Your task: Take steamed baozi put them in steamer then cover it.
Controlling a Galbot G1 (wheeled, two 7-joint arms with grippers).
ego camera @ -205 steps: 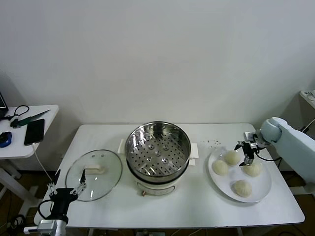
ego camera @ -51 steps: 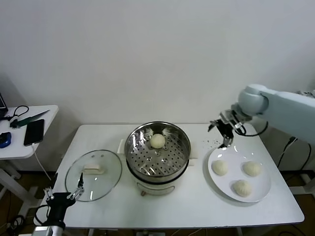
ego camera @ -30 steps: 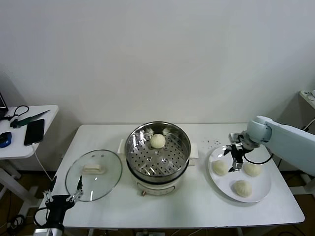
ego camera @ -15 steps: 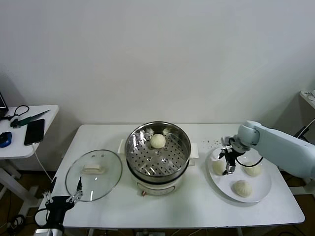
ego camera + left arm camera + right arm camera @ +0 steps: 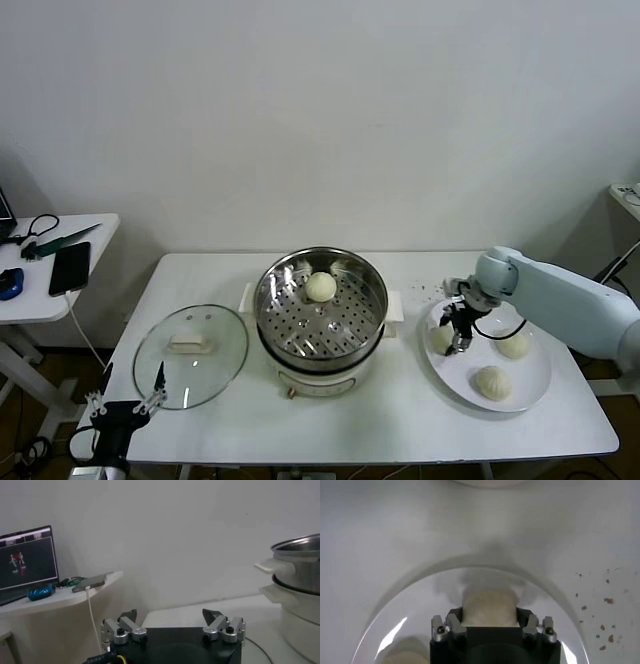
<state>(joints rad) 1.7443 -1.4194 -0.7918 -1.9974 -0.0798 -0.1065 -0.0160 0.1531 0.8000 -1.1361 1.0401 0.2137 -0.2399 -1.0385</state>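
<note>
Next, I let go of the baozi with my right gripper on the steamer's tray [image 5: 287, 312], next to the other baozi, toward the glass lid.
The steel steamer [image 5: 374, 318] stands mid-table with one baozi [image 5: 320, 287] on its perforated tray. A white plate [image 5: 530, 387] to its right carries three more buns. My right gripper [image 5: 456, 336] is down over the leftmost one [image 5: 439, 340], and in the right wrist view its fingers [image 5: 455, 616] press both sides of that baozi [image 5: 488, 606]: shut on it, the bun still resting on the plate [image 5: 410, 611]. The other two buns [image 5: 514, 345] [image 5: 491, 381] lie free. My left gripper [image 5: 125, 408] hangs open above the table's front left corner, holding nothing [image 5: 170, 617].
A glass lid [image 5: 190, 355] with a white knob lies flat on the table left of the steamer. A small side table [image 5: 95, 235] at far left holds a phone and cables. Dark crumbs [image 5: 432, 291] dot the table behind the plate. The steamer's side [image 5: 297, 575] shows in the left wrist view.
My right gripper moved left across the plate to the leftmost bun, lowered, and its fingers closed onto it. The left arm stayed put.
</note>
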